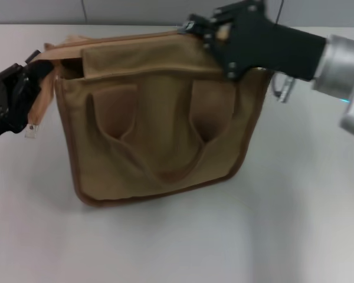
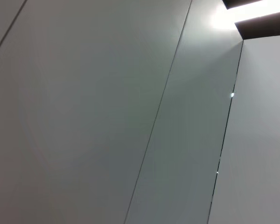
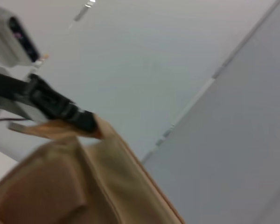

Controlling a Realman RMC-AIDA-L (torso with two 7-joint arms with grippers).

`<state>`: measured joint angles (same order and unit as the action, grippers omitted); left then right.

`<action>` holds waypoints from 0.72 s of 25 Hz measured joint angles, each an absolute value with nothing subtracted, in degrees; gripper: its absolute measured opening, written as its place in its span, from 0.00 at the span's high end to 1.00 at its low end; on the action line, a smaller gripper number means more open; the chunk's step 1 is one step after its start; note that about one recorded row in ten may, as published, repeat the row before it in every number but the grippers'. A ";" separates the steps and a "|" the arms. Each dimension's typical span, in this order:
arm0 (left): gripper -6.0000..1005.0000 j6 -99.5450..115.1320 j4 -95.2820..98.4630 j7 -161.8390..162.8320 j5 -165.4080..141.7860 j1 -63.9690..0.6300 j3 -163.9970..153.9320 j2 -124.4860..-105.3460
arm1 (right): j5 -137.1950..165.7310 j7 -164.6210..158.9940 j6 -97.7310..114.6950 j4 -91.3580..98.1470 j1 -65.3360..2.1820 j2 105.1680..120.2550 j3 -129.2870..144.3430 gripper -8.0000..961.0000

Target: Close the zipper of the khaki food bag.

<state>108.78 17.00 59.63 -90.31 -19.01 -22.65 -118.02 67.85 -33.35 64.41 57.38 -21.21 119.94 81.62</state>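
My right gripper needs to let go of the zipper pull on the bag's top, at the end (image 1: 246, 36) opposite my left gripper.
The khaki food bag (image 1: 159, 135) stands on the white table in the head view, its one looped handle lying flat on the near side. My left gripper (image 1: 40, 75) is shut on the tan end tab at the bag's left end; the right wrist view also shows this left gripper (image 3: 86, 122) clamped on that edge of the bag (image 3: 84, 186). My right gripper (image 1: 189, 27) reaches in from the right and is pinched shut at the bag's top rear edge, on a small silver glint of the zipper pull. A dark gap shows at the top's left end.
A white tag (image 1: 32, 130) hangs below the left gripper. A silver metal ring (image 1: 283, 89) dangles at the bag's right side under the right arm. The table (image 1: 183, 242) runs bare in front of the bag. The left wrist view shows only grey wall panels and a bright ceiling light.
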 joint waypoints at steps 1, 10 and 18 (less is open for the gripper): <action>0.93 108.78 17.00 59.63 -90.31 -19.01 -22.65 -118.02 | 67.85 -33.35 64.41 57.38 -21.21 119.94 81.62 0.99; 0.93 106.87 16.79 60.15 -90.71 -18.71 -24.29 -118.07 | 64.55 -31.87 69.31 56.41 -16.44 119.94 75.12 0.99; 0.93 102.82 12.87 59.62 -90.65 -20.42 -27.38 -118.48 | 64.09 -31.88 73.14 54.10 -15.59 119.89 73.60 0.99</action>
